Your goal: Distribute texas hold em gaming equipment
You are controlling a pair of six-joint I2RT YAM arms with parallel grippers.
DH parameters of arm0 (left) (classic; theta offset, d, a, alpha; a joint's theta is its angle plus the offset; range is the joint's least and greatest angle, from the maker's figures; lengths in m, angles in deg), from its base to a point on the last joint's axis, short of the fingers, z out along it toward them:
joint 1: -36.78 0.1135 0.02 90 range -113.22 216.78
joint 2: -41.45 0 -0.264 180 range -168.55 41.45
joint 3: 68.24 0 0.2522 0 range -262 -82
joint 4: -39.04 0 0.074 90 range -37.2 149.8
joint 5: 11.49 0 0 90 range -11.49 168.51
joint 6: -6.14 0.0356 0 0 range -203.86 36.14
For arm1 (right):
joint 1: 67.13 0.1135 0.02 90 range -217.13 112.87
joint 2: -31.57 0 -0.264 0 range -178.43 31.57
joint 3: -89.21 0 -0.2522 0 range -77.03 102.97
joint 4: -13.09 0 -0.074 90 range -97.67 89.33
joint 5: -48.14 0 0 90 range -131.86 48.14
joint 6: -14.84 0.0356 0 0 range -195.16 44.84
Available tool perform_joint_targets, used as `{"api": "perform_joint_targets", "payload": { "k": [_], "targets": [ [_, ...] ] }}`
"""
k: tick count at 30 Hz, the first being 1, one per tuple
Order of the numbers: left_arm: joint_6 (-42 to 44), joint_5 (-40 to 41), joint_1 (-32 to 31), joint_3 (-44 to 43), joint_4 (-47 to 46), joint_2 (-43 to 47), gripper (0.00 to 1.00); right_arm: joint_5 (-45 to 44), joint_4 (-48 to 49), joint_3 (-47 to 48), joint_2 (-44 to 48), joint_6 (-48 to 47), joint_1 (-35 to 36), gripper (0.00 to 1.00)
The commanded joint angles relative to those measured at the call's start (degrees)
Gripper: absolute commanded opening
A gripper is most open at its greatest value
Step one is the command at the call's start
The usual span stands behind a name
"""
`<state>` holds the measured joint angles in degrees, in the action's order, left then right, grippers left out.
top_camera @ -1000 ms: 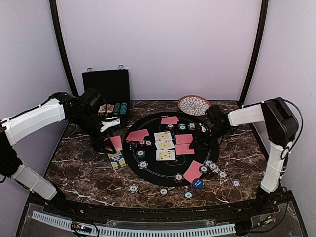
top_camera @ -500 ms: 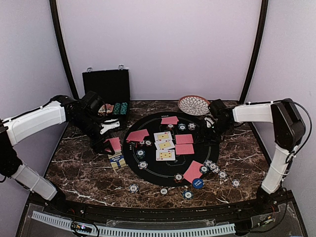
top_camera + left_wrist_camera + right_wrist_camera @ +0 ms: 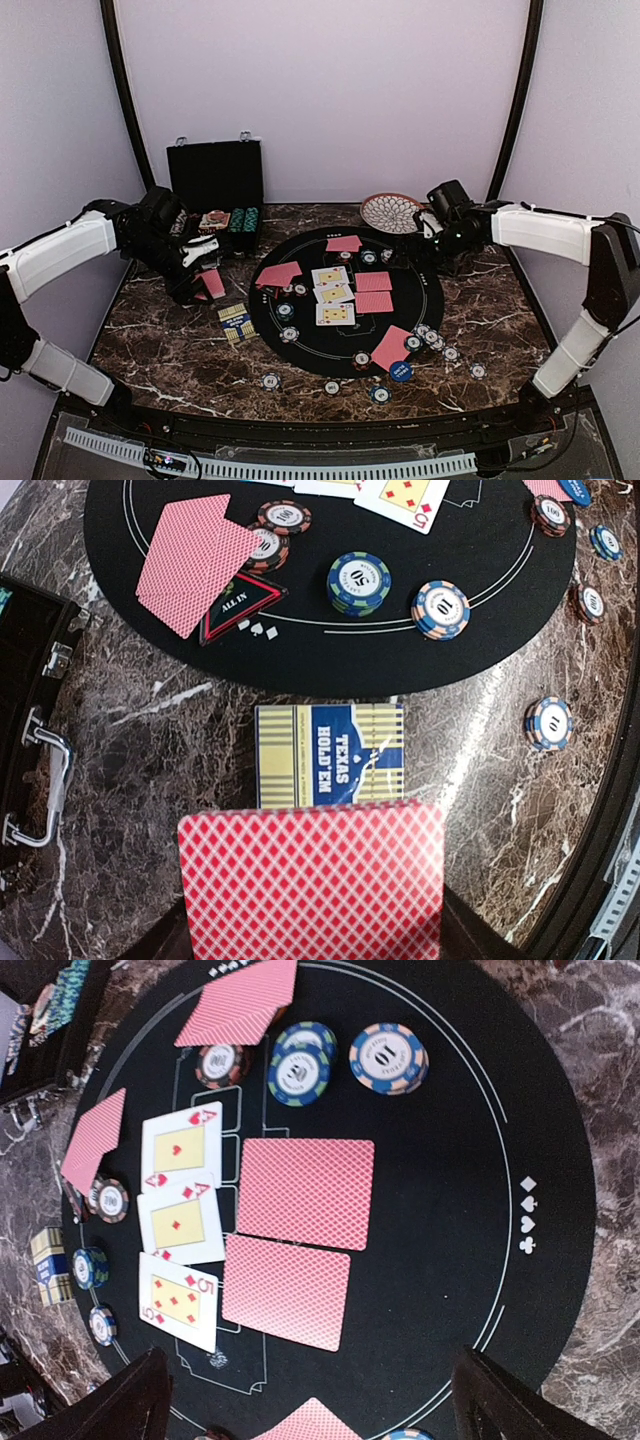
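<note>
The stack of red-backed cards will go from my left gripper onto the marble [image 3: 201,337] next to the card box, away from the mat.
My left gripper [image 3: 203,281] is shut on a stack of red-backed cards [image 3: 312,880], held over the marble left of the black round mat [image 3: 430,300]. Below the stack lies a blue and yellow Texas Hold'em card box [image 3: 330,755]. My right gripper [image 3: 432,246] hangs open and empty above the mat's back right edge. Under it lie two face-down cards [image 3: 298,1232] beside three face-up cards [image 3: 180,1230]. Striped chips [image 3: 300,1063] sit in small stacks round the mat. A red-triangle ALL IN marker [image 3: 240,605] and a blue button [image 3: 401,371] also lie there.
A black hinged case [image 3: 215,190] stands open at the back left, close to my left arm. A patterned round plate [image 3: 392,212] sits at the back right, just behind my right gripper. Loose chips [image 3: 272,380] dot the marble along the near edge.
My right gripper has opened and drawn back from the face-down cards toward the back right. My left gripper has shifted a little to the left and back with its cards.
</note>
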<state>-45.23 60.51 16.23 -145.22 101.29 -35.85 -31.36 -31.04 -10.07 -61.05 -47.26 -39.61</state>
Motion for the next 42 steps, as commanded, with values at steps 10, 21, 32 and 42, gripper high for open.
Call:
{"api": "perform_joint_targets", "payload": {
  "k": [10,21,32,42],
  "targets": [
    [7.1,2.4,10.7,16.1,-9.2,6.4,0.00,-7.8,9.1,-8.3,16.1,5.6,2.1,0.98],
    [6.6,1.5,12.5,24.9,-18.8,3.7,0.00,-8.3,7.5,-8.5,16.1,6.7,3.0,0.98],
    [3.8,0.3,10.3,27.0,-23.8,-1.5,0.04,-8.7,6.3,-8.2,16.1,7.2,3.0,0.98],
    [0.6,1.2,4.3,27.7,-26.6,-2.8,0.48,-9.3,5.4,-8.4,16.7,7.4,3.0,0.98]
  ]
}}
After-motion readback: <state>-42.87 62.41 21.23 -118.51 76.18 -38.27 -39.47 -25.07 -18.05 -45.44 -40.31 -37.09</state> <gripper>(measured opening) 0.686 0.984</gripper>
